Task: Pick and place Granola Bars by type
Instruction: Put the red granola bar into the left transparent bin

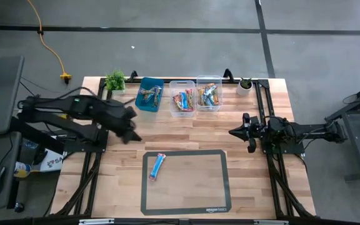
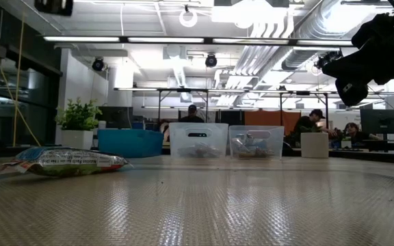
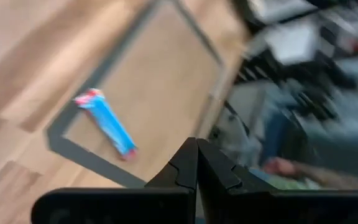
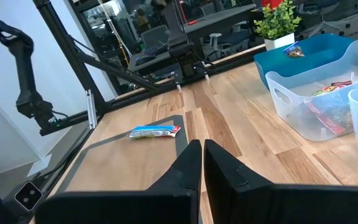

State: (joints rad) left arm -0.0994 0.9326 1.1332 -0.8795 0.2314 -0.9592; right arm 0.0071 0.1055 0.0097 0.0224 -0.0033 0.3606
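Note:
Next, my left gripper closes across the middle (image 1: 157, 167) (image 3: 109, 126) of the blue-wrapped granola bar that lies on the grey-bordered mat.
One blue-wrapped granola bar (image 1: 157, 166) lies flat on the grey-bordered mat (image 1: 220, 187); it also shows in the left wrist view (image 3: 107, 123), the right wrist view (image 4: 154, 130) and the low view (image 2: 63, 162). More bars lie in the teal bin (image 1: 149, 94) and in two clear bins (image 1: 182, 97) (image 1: 209, 94) at the far edge. My left gripper (image 1: 132, 132) hangs shut and empty above the wood, left of the mat's far left corner; its fingertips meet (image 3: 197, 149). My right gripper (image 1: 233, 132) waits shut (image 4: 202, 149) to the right of the mat.
A leafy potted plant (image 1: 115, 80) stands left of the teal bin and a small white pot (image 1: 245, 86) right of the clear bins. Bare wood lies between the bins and the mat. People sit at desks in the room beyond (image 2: 313, 119).

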